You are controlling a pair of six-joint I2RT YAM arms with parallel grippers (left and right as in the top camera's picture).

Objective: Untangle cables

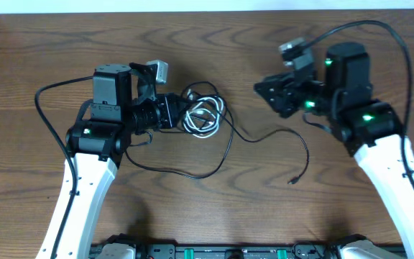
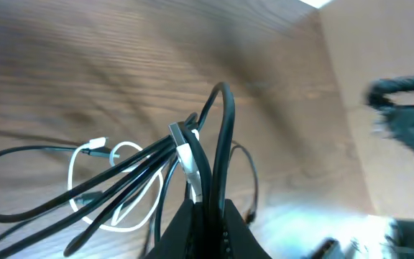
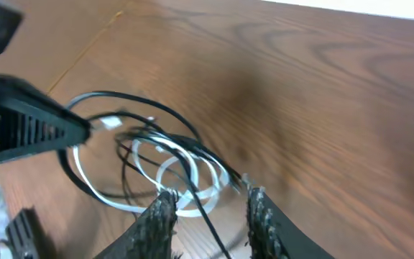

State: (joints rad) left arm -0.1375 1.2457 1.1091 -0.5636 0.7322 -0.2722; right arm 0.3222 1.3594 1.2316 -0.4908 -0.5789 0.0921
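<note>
The white loops and black cords are bunched beside the robot's left gripper, so the right gripper needs to grab the black cords there (image 1: 215, 89) and pull while the left gripper holds.
The cables (image 1: 204, 115) lie in a tangle of white loops and thin black cords at the table's middle. My left gripper (image 1: 180, 114) is shut on the tangle's left side. In the left wrist view a black cord and a white cable (image 2: 185, 155) run up out of the shut left gripper (image 2: 207, 216). One long black cord trails right to a small plug (image 1: 291, 181). My right gripper (image 1: 259, 88) hangs open up and to the right of the tangle, apart from it. In the right wrist view its open fingers (image 3: 161, 212) frame the white loops (image 3: 185, 180), and a thin black cord crosses the gap ungripped.
Brown wooden table (image 1: 214, 43) with its far edge along the top. Thick black arm wires (image 1: 40, 108) (image 1: 379, 25) loop beside the left arm and over the right arm. A black rail (image 1: 221, 252) runs along the front edge.
</note>
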